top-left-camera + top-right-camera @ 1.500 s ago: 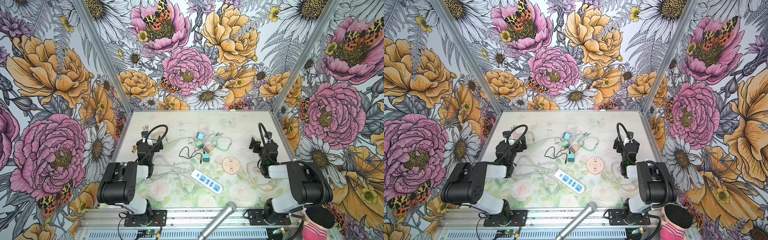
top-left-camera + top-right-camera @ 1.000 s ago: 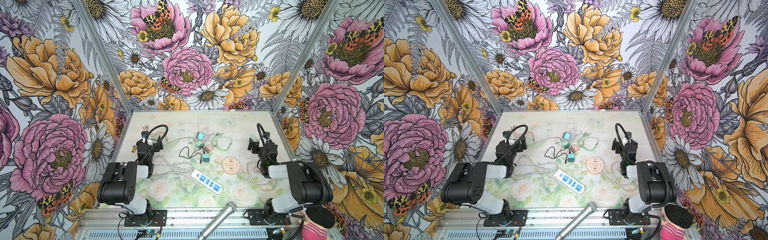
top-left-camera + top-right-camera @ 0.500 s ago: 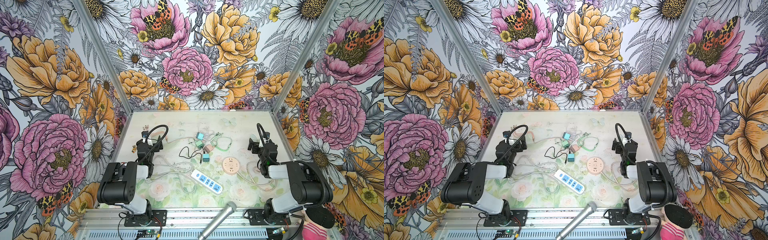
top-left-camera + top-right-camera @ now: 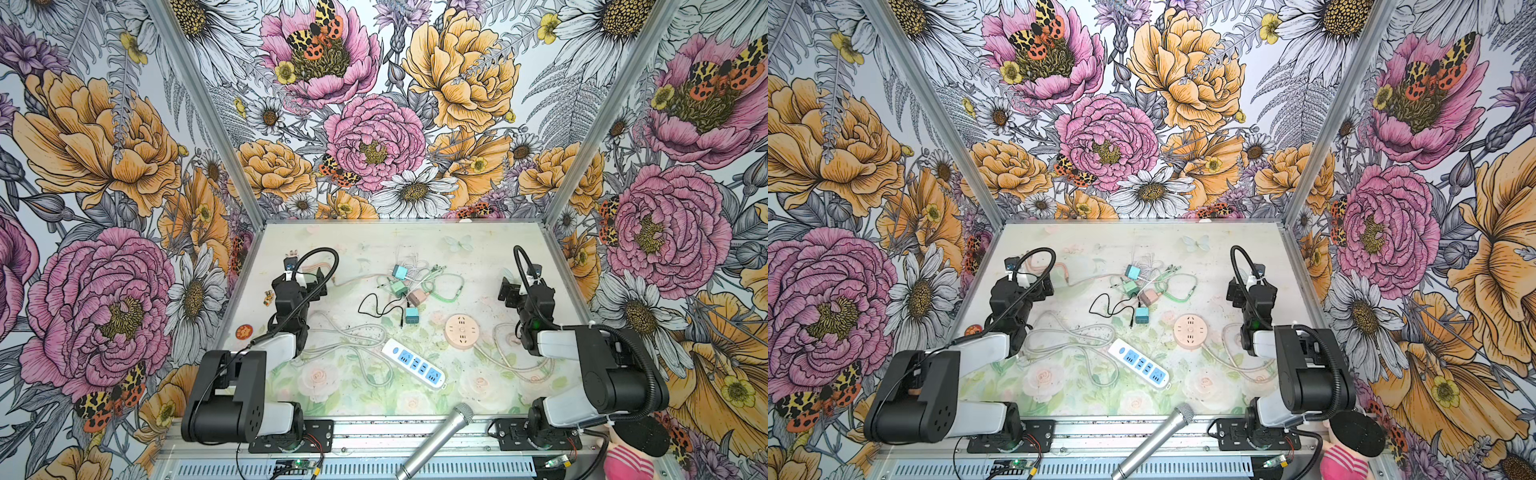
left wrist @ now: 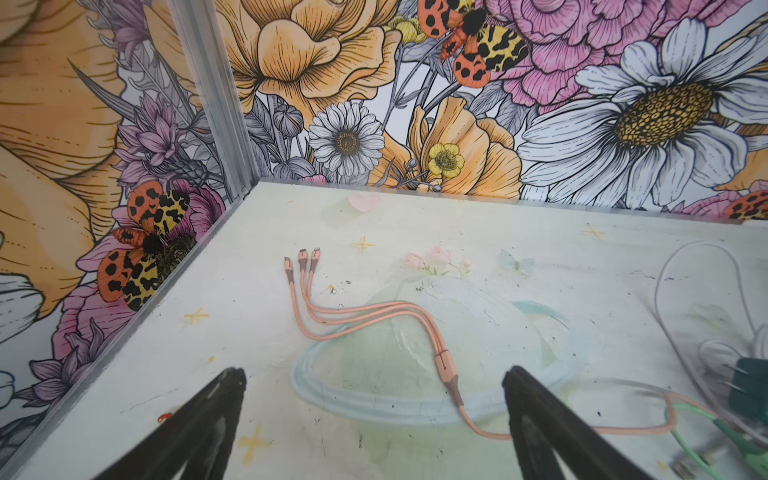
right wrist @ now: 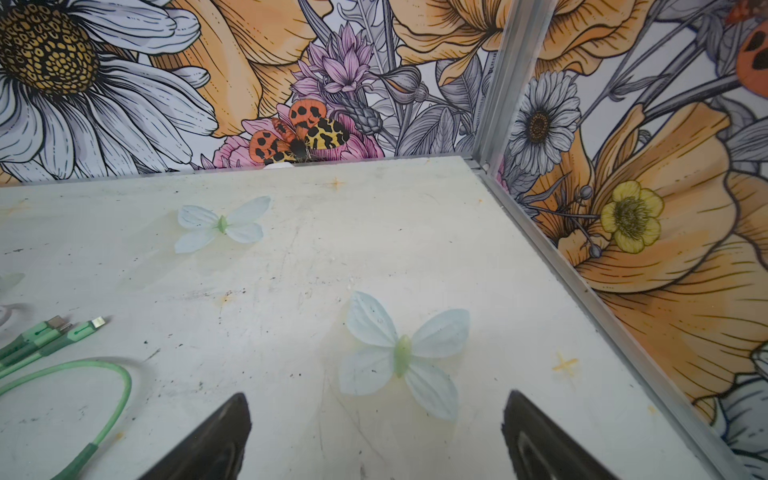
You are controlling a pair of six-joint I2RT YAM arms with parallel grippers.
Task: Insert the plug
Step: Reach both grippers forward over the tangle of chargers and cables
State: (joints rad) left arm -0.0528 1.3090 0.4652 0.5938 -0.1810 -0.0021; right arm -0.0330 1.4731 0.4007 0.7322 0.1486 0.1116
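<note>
Next, my right gripper moves next to the part of the green cable [image 4: 426, 286] beside the pink adapter and closes there.
Several small plug adapters, teal [image 4: 400, 272], green [image 4: 398, 287], pink [image 4: 417, 297] and blue [image 4: 411, 315], lie tangled with thin cables mid-table in both top views. In front of them lie a white power strip [image 4: 412, 362] with blue sockets and a round peach socket [image 4: 461, 330]. My left gripper [image 4: 305, 276] hovers open left of the cluster; in the left wrist view it [image 5: 374, 374] straddles a peach three-headed cable [image 5: 446, 370]. At the right side my right gripper [image 4: 519, 286] is open, and the right wrist view shows it [image 6: 376, 399] over bare table.
Grey cords [image 4: 353, 332] loop from the strip and socket across the front half. A green cable [image 6: 62, 332] lies left of the right gripper. A microphone [image 4: 436, 440] leans at the front edge. An orange disc [image 4: 244, 331] sits by the left wall.
The right gripper has barely moved. The left arm's elbow has shifted toward the front, and the things on the table have stayed where they were.
</note>
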